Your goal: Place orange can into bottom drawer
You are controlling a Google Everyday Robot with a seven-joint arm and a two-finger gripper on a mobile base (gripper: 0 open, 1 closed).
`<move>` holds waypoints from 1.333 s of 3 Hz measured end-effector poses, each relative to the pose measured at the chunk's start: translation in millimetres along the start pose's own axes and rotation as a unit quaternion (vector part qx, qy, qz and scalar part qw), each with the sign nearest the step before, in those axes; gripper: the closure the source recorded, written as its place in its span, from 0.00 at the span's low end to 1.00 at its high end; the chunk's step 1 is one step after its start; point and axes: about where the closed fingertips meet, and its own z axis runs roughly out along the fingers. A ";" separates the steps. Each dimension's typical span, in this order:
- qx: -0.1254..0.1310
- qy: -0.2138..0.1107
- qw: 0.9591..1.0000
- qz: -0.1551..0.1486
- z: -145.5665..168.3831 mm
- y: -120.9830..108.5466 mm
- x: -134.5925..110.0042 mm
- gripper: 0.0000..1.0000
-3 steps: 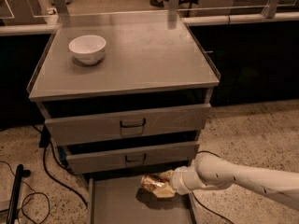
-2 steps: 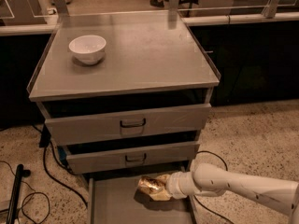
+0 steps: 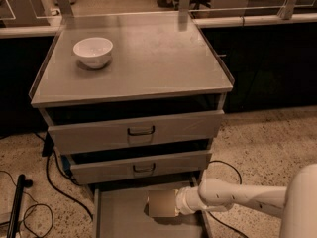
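The robot's gripper will release the orange can on the middle of the open bottom drawer's inside [image 3: 163, 212].
The orange can [image 3: 158, 203] shows as a golden-tan block at the tip of my arm, low over the floor of the open bottom drawer [image 3: 121, 218]. My gripper [image 3: 166, 204] is right at the can, reaching in from the right on a white arm. The can sits over the drawer's middle, near its back, with a shadow just beneath it. I cannot tell whether it rests on the floor or hangs just above it.
Two closed grey drawers with dark handles [image 3: 141, 131] sit above. A white bowl [image 3: 93, 51] stands on the cabinet top at back left. Black cables [image 3: 54, 185] and a dark pole [image 3: 16, 205] lie on the speckled floor at left.
The arm's end and the can have sunk slightly lower into the drawer and turned, so the can now looks like a flat tan block.
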 end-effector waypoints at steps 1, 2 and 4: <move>0.017 0.023 0.999 0.024 41.3 -16.2 47.0 1.00; 0.028 0.019 0.999 0.035 76.0 -27.0 76.9 1.00; 0.047 -0.023 0.998 0.034 113.5 -53.0 90.7 1.00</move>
